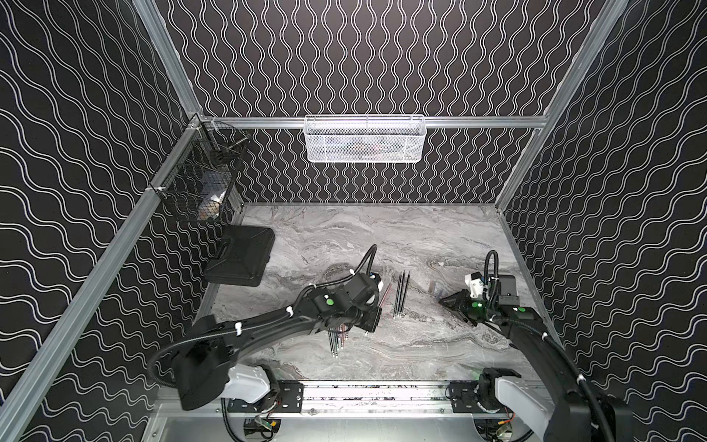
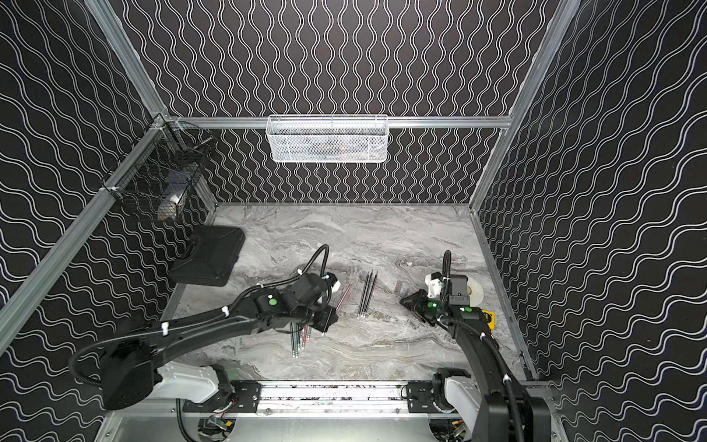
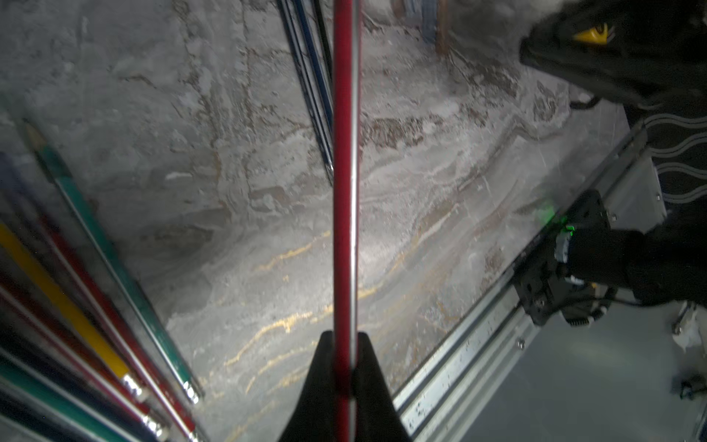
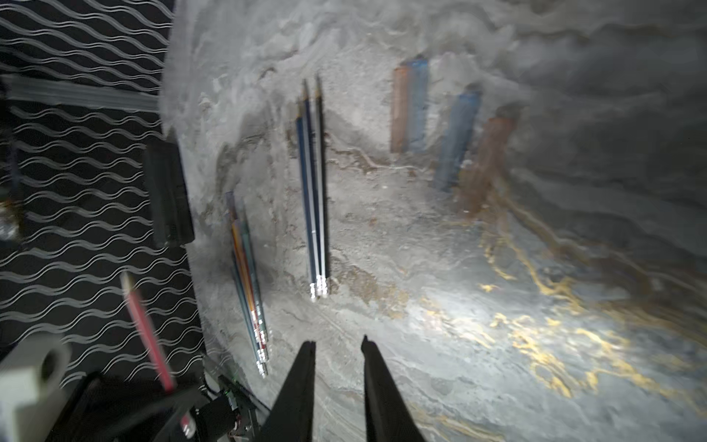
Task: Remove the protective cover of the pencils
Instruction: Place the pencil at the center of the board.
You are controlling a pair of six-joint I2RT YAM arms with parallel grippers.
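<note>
The robot's left gripper will set the red pencil down flush alongside the three dark pencils (image 1: 395,296) (image 3: 289,62), facing the coloured bundle.
My left gripper (image 3: 344,335) is shut on a red pencil (image 3: 346,153), which juts out ahead of the fingers; its far tip is cut off in the left wrist view. In both top views the red pencil (image 1: 385,294) slants up off the table by the left gripper (image 1: 377,312). A bundle of coloured pencils (image 1: 338,340) lies under the left arm. Three dark pencils (image 1: 401,294) lie side by side mid-table. Several translucent orange and blue covers (image 4: 409,107) lie loose beyond them. My right gripper (image 4: 338,340) hovers open and empty near the covers (image 1: 434,287).
A black case (image 1: 241,256) lies at the table's left. A black wire basket (image 1: 199,180) hangs on the left wall and a white mesh basket (image 1: 363,139) on the back rail. A tape roll (image 2: 474,291) sits behind the right wrist. A metal rail (image 1: 382,394) edges the front.
</note>
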